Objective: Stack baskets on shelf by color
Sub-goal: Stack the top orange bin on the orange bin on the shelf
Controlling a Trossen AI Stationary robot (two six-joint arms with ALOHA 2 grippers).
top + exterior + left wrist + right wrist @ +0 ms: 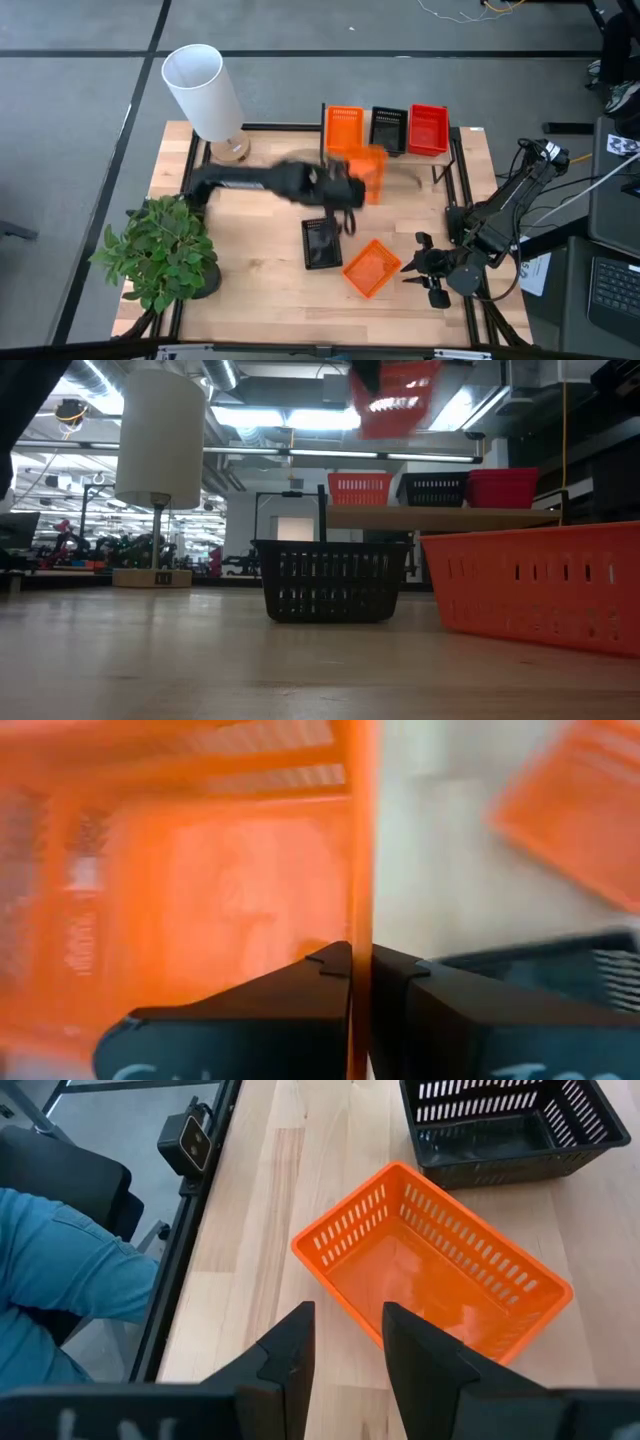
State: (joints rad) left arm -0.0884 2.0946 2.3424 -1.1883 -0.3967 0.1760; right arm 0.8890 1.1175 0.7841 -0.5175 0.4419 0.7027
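The robot's left gripper needs to release the orange basket it holds, now over the table's middle, inside the orange basket on the shelf (346, 129), next to the black basket.
My left gripper (350, 190) is over the table's middle, shut on an orange basket (368, 170) that shows high up in the low view (395, 395). The shelf (440, 516) stands at the far edge with an orange basket (345, 128), a black basket (389, 128) and a red basket (428, 128) on its plank. A black basket (321, 243) and another orange basket (371, 267) rest on their bottoms on the table. My right gripper (418, 262) is open, just right of that orange basket (430, 1270), touching nothing. My left gripper pinches one thin side wall (360, 870) of the orange basket, one finger inside the basket and one outside. The fingers come from the table's left. The basket is lifted clear of the table, in front of the shelf.
A white cylindrical lamp (205, 90) stands at the far left corner and a potted plant (160, 250) at the near left. A person's blue trouser leg (60, 1250) shows beyond the table's edge in the right wrist view. Bare wood lies left of the black basket.
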